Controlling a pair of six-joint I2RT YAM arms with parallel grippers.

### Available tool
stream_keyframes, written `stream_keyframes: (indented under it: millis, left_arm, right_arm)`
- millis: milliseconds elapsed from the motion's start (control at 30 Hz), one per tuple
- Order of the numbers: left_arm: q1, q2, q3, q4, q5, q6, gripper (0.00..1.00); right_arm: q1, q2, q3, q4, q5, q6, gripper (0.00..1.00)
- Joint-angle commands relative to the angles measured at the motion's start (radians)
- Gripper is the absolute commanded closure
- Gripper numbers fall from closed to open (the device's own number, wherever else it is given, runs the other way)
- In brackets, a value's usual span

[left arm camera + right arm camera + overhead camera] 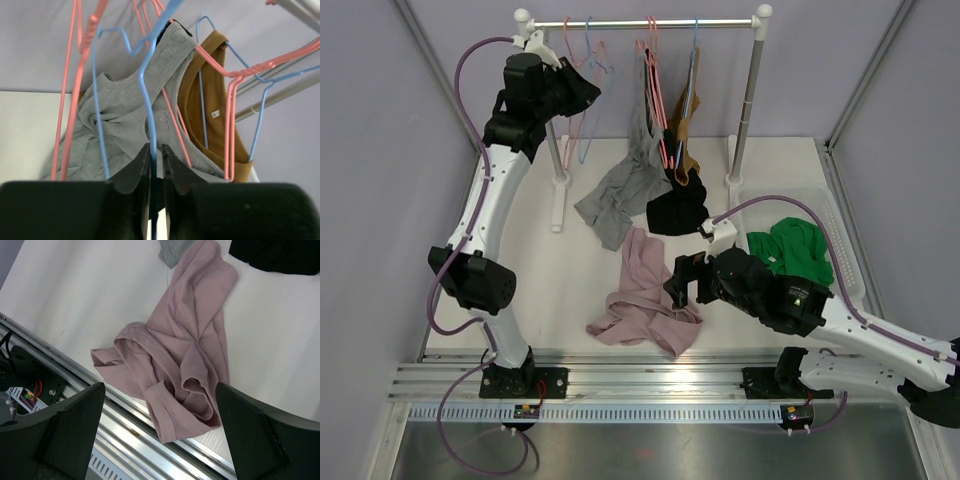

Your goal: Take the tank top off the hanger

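Observation:
I should next lower my right gripper to the fold (639, 299) (160, 347) across the middle of the crumpled pink garment and close it there.
A grey tank top (625, 185) hangs from a pink hanger (655, 90) on the rack rail and drapes down onto the table; it also shows in the left wrist view (125, 115). My left gripper (588, 95) is up at the rail, left of the tank top. In the left wrist view the left gripper (155, 146) is shut on the wire of an empty blue hanger (145, 90). My right gripper (682, 283) is open and empty, low over a crumpled pink garment (645, 295), which fills the right wrist view (185, 340) between the right gripper (160, 390).
A mustard top (685, 130) and a black garment (675, 210) hang right of the grey one. Green clothes (792, 250) lie in a white bin (845, 250) at the right. The rack posts (748, 100) stand on the table. Other pink and blue hangers hang on the rail (645, 22).

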State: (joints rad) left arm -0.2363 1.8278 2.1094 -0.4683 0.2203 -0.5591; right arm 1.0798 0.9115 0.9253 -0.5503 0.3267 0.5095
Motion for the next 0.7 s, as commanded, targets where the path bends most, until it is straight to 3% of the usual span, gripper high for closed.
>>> stream_keyframes:
  millis: [0,200,233,333,667]
  left_arm:
    - [0.005,-0.085,-0.023,0.066,0.042,-0.033,0.79]
    - [0.005,-0.234,-0.133,0.119,0.088,-0.054,0.39]
    - [0.005,-0.287,-0.165,0.112,0.099,-0.059,0.02]
    - [0.005,-0.373,-0.257,0.100,0.119,-0.071,0.01]
    - [0.003,-0.867,-0.679,0.120,0.056,-0.058,0.01]
  right_arm:
    - [0.003,0.023,0.000,0.046,-0.052,-0.028,0.00]
    - [0.003,0.199,0.047,0.050,-0.063,-0.077,0.01]
    - [0.003,0.226,0.053,0.052,-0.064,-0.086,0.01]
    - [0.005,0.372,0.083,0.076,-0.072,-0.114,0.00]
    - [0.003,0.780,0.225,0.093,-0.100,-0.178,0.01]
